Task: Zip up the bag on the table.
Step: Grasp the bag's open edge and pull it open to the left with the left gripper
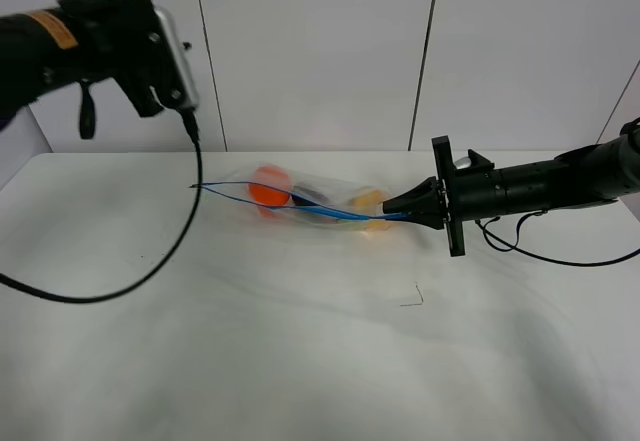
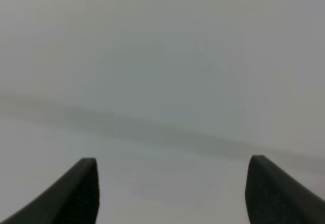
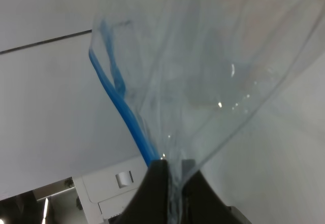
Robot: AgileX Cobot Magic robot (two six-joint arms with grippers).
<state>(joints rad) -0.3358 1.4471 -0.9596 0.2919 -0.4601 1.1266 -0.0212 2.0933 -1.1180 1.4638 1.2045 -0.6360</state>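
The robot's left gripper should next close on the blue zipper strip [image 1: 372, 216] of the clear plastic bag, beside the yellow item near the right gripper.
The clear plastic bag [image 1: 300, 199] lies on the white table [image 1: 300, 361], its blue zipper strip [image 1: 290, 204] running from left to right. An orange item [image 1: 268, 189], a dark item and a yellow item [image 1: 368, 201] show through it. My right gripper [image 1: 400, 207] is shut on the bag's right end at the zipper; the right wrist view shows the fingertips [image 3: 161, 176] pinching the plastic and the blue strip [image 3: 127, 117]. My left gripper [image 2: 172, 183] is open and empty, raised high at the upper left of the high view, away from the bag.
A black cable [image 1: 150, 261] hangs from the left arm and loops over the table's left side, passing close to the bag's left end. A small dark mark [image 1: 413, 299] lies on the table in front of the right gripper. A white panelled wall stands behind.
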